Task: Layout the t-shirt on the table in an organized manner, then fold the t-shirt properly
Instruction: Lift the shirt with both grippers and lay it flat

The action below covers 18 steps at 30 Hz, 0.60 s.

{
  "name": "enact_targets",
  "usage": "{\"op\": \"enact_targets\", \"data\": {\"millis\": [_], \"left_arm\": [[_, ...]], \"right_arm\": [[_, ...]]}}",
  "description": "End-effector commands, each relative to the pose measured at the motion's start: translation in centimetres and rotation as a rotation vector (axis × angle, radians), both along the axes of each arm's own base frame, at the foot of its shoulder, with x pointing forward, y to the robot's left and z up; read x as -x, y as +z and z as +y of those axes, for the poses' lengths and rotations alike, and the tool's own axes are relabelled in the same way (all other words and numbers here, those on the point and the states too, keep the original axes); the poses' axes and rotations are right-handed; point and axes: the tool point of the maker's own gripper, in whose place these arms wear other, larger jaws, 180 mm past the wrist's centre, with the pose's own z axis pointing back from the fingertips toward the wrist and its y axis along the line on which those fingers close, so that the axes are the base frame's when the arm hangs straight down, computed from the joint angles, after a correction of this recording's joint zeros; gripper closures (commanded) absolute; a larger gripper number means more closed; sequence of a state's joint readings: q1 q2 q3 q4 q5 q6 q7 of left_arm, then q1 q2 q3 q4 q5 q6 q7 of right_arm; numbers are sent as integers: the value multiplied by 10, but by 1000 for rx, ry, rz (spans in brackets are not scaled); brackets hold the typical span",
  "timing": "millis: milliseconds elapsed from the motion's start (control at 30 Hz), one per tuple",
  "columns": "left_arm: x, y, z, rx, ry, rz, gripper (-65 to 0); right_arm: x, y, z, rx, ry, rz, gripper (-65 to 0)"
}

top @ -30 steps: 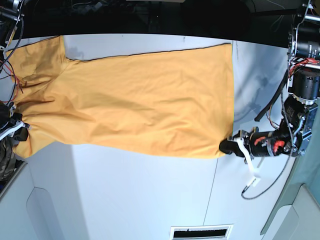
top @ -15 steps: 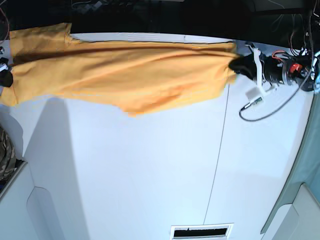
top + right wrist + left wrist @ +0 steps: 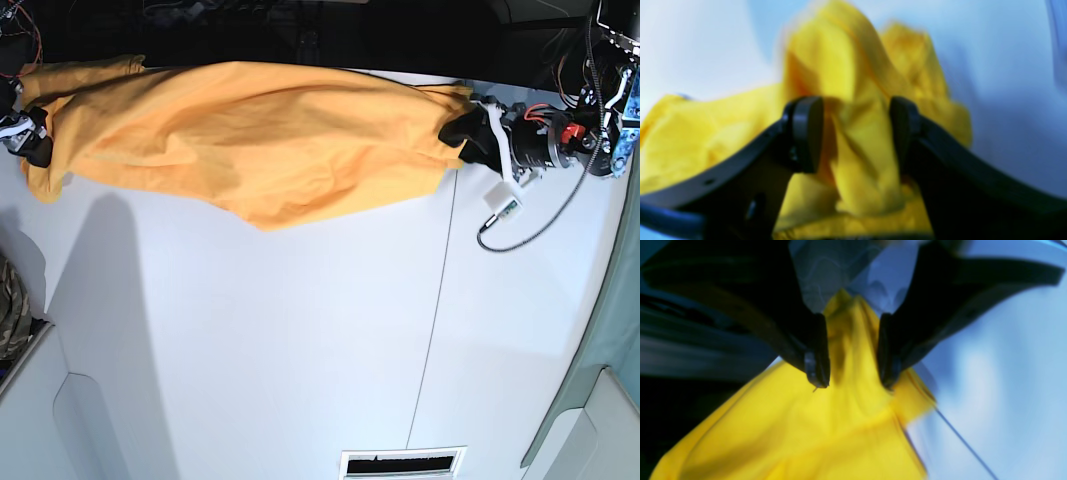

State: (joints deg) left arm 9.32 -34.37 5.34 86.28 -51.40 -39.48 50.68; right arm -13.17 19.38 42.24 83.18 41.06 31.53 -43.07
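Note:
My left gripper and my right gripper need to take the t-shirt's far edge (image 3: 88, 174) and pull it outward, because the t-shirt lies bunched along the edge of the table nearest my base.
The orange-yellow t-shirt (image 3: 260, 140) stretches in a loose, billowing band across the part of the white table (image 3: 300, 340) nearest my base. At its right end is my left gripper (image 3: 455, 128). The left wrist view shows those jaws (image 3: 852, 380) apart, with a ridge of t-shirt (image 3: 840, 426) lying between the black fingers (image 3: 816, 366). My right gripper (image 3: 35, 140) is at the shirt's left end. Its pads (image 3: 806, 133) also stand apart around a loose bunch of t-shirt (image 3: 860, 140). Both wrist views are blurred.
A thin dark seam (image 3: 435, 300) runs down the table on the right. A camouflage cloth (image 3: 10, 310) lies at the left edge. A white tag on a cable (image 3: 505, 208) dangles under my left arm. A vent slot (image 3: 400, 463) sits at the table edge farthest from my base.
The shirt was swung from flat on the table up to the table edge nearest my base. Since half a second ago it has billowed wider and both sets of jaws have parted.

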Motion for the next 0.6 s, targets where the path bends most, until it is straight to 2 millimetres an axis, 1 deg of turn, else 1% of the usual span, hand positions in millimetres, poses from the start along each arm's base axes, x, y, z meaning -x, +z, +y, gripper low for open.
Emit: {"op": "enact_targets", "data": {"millis": [0,67,133,200,267,333,433,500,567], "left_arm": [[-15,21,1,26,1,-60,-267],[-25,42,2,55,13,-110,-267],[-37,63,5,81,31,-174,-267],[-50,81,10,103,67,-245,-267],[-62,90,17,100,99,-312,-267],[-70,90,22,71,114,-373,-267],[-83,78,23,50,136,-385,-267],[-93,67,17,72,151,-357,-275],[-103,53,7,79,141,-319,-305]], "right_arm": [[-14,25,-10,46,12,-69,-312],[-22,42,-8,81,36,-108,-312],[-29,54,-7,118,52,-132,-312],[-35,58,-10,134,40,-141,-312],[-42,60,-16,141,13,-155,-312],[-51,60,-22,149,-11,-165,-312],[-70,52,-23,115,-29,-164,-312],[-85,43,-17,87,-18,-148,-312],[-97,27,-5,79,21,-103,-312]]}}
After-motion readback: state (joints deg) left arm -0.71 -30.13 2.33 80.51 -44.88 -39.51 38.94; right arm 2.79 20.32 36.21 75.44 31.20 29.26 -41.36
